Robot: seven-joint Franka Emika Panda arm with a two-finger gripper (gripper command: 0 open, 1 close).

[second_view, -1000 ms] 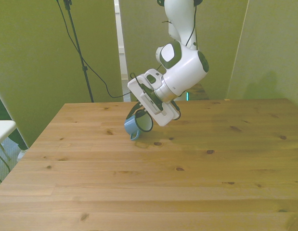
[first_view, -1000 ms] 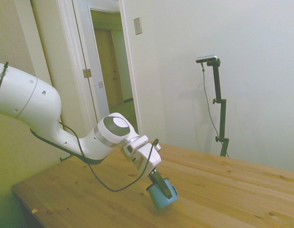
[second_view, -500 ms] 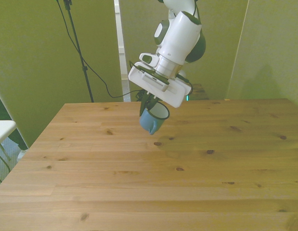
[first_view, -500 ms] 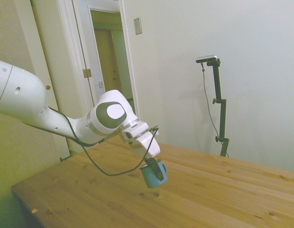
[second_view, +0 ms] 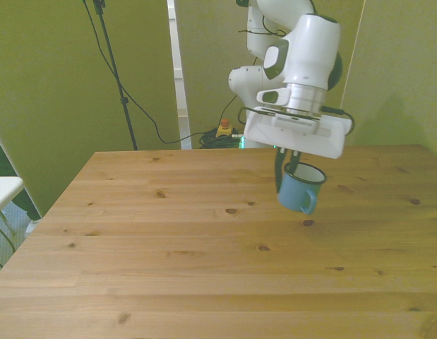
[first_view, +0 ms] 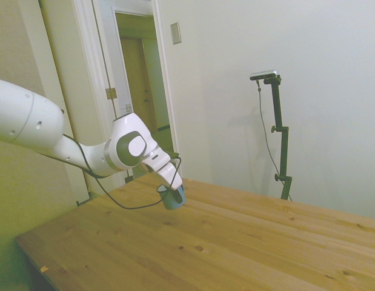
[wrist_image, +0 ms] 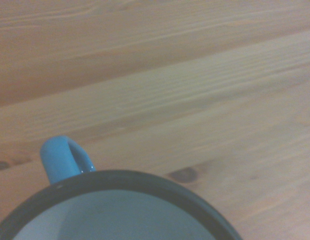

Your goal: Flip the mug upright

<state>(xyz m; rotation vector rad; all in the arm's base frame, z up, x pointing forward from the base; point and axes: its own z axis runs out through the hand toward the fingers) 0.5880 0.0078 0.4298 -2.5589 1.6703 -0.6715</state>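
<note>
Next, my gripper lets go of the light blue mug on the table boards (second_view: 315, 244), between the dark knots and nearer to the front of the table.
The light blue mug (second_view: 301, 189) hangs in the air above the wooden table (second_view: 169, 268), nearly upright with its dark rim up and slightly tilted. My gripper (second_view: 286, 164) is shut on the mug's rim, one finger inside and one outside. In the side view the mug (first_view: 173, 196) hangs below the gripper (first_view: 171, 189) over the table's far part, toward the doorway. The wrist view shows the mug's dark rim (wrist_image: 119, 182), its pale inside and its blue handle (wrist_image: 62, 159) above the table boards.
The table's far edge (second_view: 204, 152) lies just behind the mug. A black cable (second_view: 140, 106) hangs beyond that edge. A white object (second_view: 3, 191) sits off the front view's left.
The arm has lifted the mug and carried it toward the front view's right, turning it from tilted on its side to nearly upright. In the side view it moved away toward the door.
</note>
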